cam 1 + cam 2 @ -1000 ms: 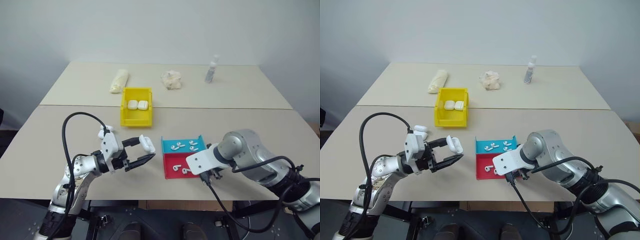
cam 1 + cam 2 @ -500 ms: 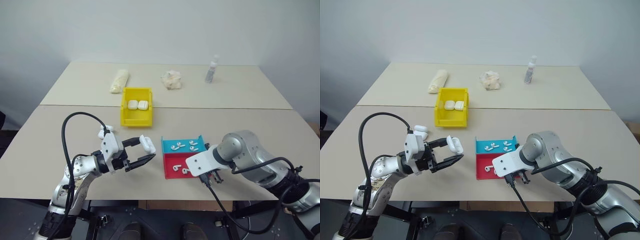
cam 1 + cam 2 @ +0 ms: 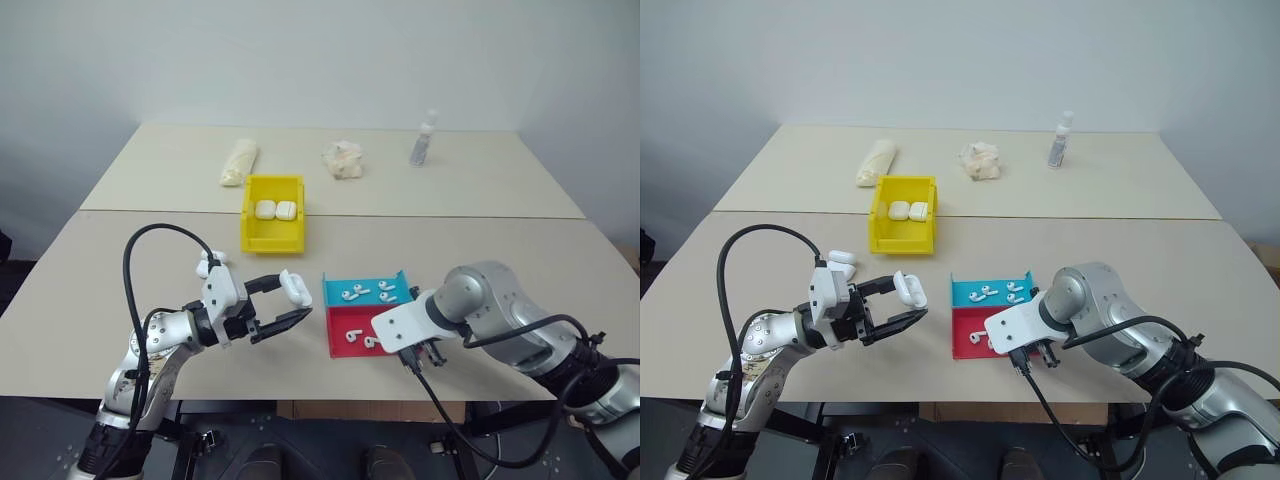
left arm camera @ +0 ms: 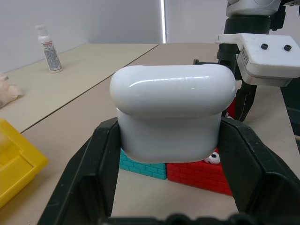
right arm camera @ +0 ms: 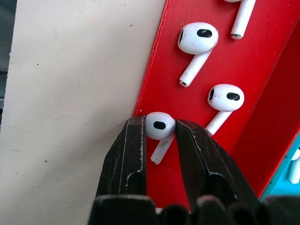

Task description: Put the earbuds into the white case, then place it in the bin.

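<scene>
Next, I release the earbud, now held at the red tray's near edge, from my right gripper inside the white case [image 3: 297,294] between my left gripper's black fingers.
My left gripper [image 3: 295,302] hangs above the table's front left, shut on the white case [image 4: 173,117], which sits pinched between its two black fingers. My right gripper [image 5: 158,123] points down at the near edge of the red tray [image 3: 343,322] and is shut on the head of one of the earbuds [image 5: 160,125]. Three more earbuds [image 5: 197,40] lie on the red tray beside it. Further earbuds [image 3: 368,292] rest on the blue tray [image 3: 335,287] just behind. The yellow bin [image 3: 272,243] stands farther back, with two white cases [image 3: 275,210] inside.
Another white case [image 3: 841,257] lies on the table behind my left wrist. On the far table stand a rolled pale bundle [image 3: 238,161], a crumpled pale lump [image 3: 342,159] and a small clear bottle [image 3: 423,138]. A seam runs between the two tables.
</scene>
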